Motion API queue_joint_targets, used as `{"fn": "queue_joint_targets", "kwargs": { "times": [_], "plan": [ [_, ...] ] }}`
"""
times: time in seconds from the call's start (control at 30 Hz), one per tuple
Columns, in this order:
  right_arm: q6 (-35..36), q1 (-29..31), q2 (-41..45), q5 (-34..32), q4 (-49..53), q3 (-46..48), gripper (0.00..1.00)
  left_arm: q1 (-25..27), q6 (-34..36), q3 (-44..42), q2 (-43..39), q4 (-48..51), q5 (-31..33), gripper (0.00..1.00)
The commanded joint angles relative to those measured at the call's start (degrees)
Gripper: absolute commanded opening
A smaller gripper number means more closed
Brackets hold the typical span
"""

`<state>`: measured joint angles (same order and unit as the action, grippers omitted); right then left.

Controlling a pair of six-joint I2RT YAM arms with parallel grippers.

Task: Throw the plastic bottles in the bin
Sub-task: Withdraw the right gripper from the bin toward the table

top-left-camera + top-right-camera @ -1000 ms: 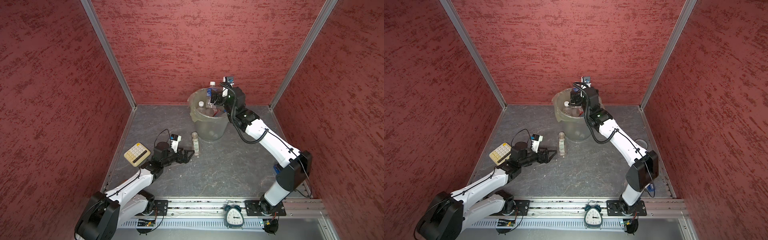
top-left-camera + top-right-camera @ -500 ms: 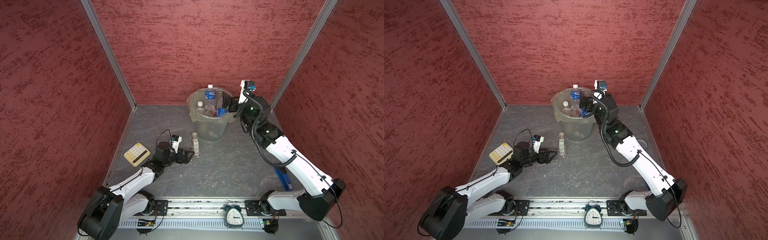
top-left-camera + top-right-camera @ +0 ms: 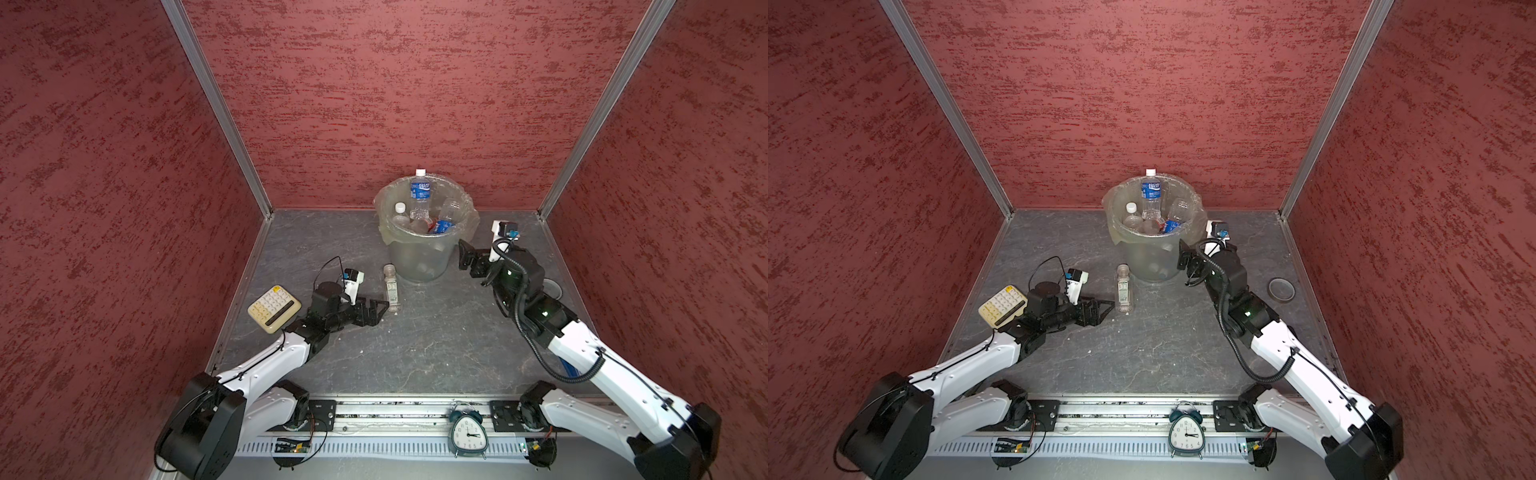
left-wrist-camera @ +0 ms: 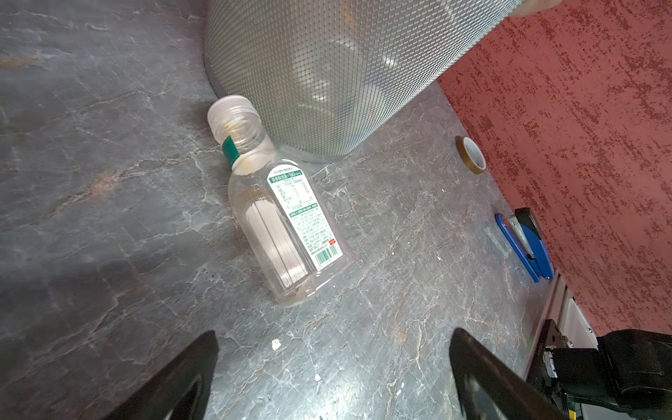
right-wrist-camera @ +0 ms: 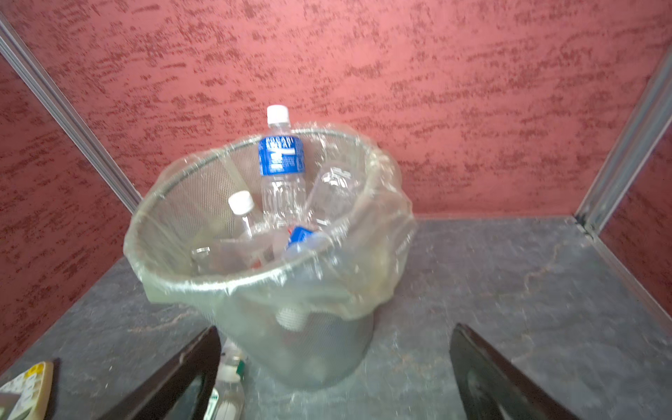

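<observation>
I will close my left gripper on the labelled middle of the clear bottle (image 3: 392,291) (image 4: 288,220) that lies next to the bin, with its fingers around the bottle's body.
The bin (image 3: 420,262) (image 3: 1152,262) stands at the back, lined with a clear bag, with several plastic bottles inside. One of them, with a blue label (image 3: 419,193) (image 5: 280,160), stands upright above the rim. Another clear bottle (image 3: 390,286) (image 3: 1124,291) (image 4: 287,222) lies on the floor just left of the bin, neck toward it. My left gripper (image 3: 381,312) (image 4: 334,334) is open and empty, a little short of that bottle's base. My right gripper (image 3: 466,257) (image 5: 334,329) is open and empty beside the bin's right wall, facing it.
A cream calculator (image 3: 274,308) lies left of the left arm. A tape roll (image 3: 1281,289) (image 4: 471,154) and a blue stapler (image 4: 525,243) lie by the right wall. A clock (image 3: 468,434) stands on the front rail. Red walls close three sides.
My right gripper has drawn back from above the bin and come down beside its right wall. The blue-labelled bottle stays standing in the bin. The left arm has barely moved.
</observation>
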<state>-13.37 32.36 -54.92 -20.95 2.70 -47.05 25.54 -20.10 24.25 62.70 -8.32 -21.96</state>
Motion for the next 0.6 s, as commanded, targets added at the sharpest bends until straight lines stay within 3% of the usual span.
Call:
{"fn": "queue_joint_targets", "kwargs": {
  "times": [0.0,0.33,0.57],
  "plan": [
    [-3.7,-0.1,3.5,-2.1,-1.5,5.3,0.99,0.8,0.1,2.1,0.0,1.2,1.3,0.99],
    [-9.4,-0.1,13.1,-0.9,0.9,19.4,0.99,5.4,-1.4,8.5,3.2,8.1,10.5,0.99],
    [-10.4,-0.1,16.7,-1.9,0.5,25.7,0.99,7.0,-4.0,13.7,10.3,9.3,13.8,0.99]
  ]
}}
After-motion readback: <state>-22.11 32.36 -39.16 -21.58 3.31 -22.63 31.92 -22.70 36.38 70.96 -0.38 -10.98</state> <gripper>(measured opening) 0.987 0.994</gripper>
